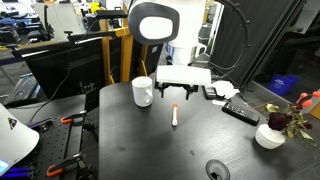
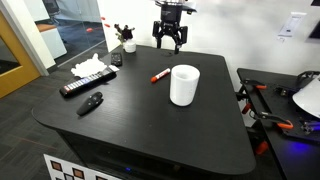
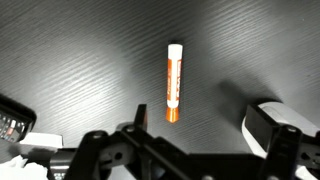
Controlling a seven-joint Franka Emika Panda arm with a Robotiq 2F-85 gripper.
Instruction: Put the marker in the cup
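My gripper will next go to the marker's red-orange end (image 1: 174, 107) (image 3: 172, 113). It should close there and leave the marker's white end sticking out free.
The marker (image 1: 175, 115) is a short white stick with a red-orange end. It lies flat on the black table in both exterior views (image 2: 160, 76) and runs vertically in the wrist view (image 3: 173, 83). The cup (image 1: 143, 91) is a plain white mug standing upright beside it (image 2: 184, 85); in the wrist view its white edge (image 3: 292, 128) shows behind one finger. My gripper (image 1: 175, 93) hangs open and empty above the table, just behind the marker (image 2: 170, 45). Its fingers (image 3: 205, 130) are spread wide, touching nothing.
A black remote (image 2: 88, 82), a small black object (image 2: 91, 103) and a crumpled white tissue (image 2: 88, 67) lie on one side of the table. A white bowl with dark flowers (image 1: 270, 135) stands near a corner. A round black disc (image 1: 217, 171) sits at the front edge.
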